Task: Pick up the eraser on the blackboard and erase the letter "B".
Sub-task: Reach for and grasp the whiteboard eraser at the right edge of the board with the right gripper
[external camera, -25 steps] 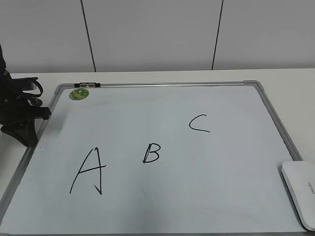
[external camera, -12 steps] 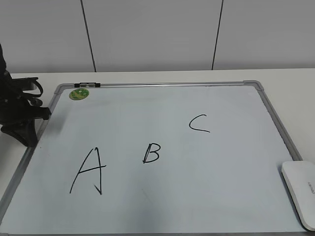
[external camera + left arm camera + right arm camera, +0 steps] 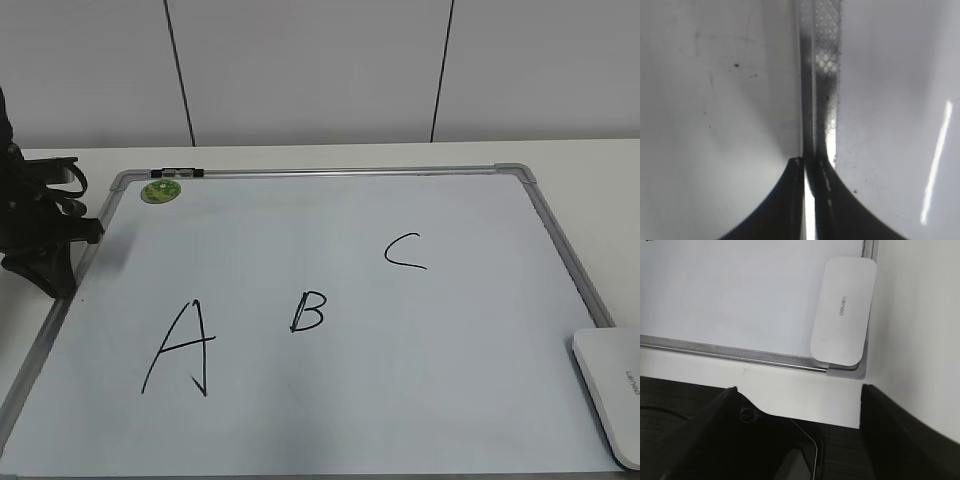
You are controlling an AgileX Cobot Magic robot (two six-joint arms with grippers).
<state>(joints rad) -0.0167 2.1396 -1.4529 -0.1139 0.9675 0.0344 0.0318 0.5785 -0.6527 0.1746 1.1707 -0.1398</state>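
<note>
My right gripper is to go next to the white eraser and close across the eraser's middle [image 3: 624, 384] [image 3: 843, 308], gripping its long sides by the printed logo.
The board [image 3: 400, 200] is a white board with a grey frame, lying flat. The small black letter "B" [image 3: 307, 312] is near its middle, between an "A" [image 3: 180, 350] and a "C" [image 3: 405, 252]. The white eraser [image 3: 610, 395] lies on the board's near right corner, over the frame. It also shows in the right wrist view [image 3: 843, 310]. My right gripper [image 3: 797, 395] is open and empty, off the board's near edge and short of the eraser; it is out of the exterior view. My left gripper [image 3: 55, 275] is shut and empty at the board's left frame [image 3: 822, 75].
A small green round sticker [image 3: 160, 190] and a black clip [image 3: 178, 173] sit at the board's far left corner. The board lies on a white table [image 3: 80, 155], with a white panelled wall behind. A dark surface [image 3: 670, 430] lies under the right gripper.
</note>
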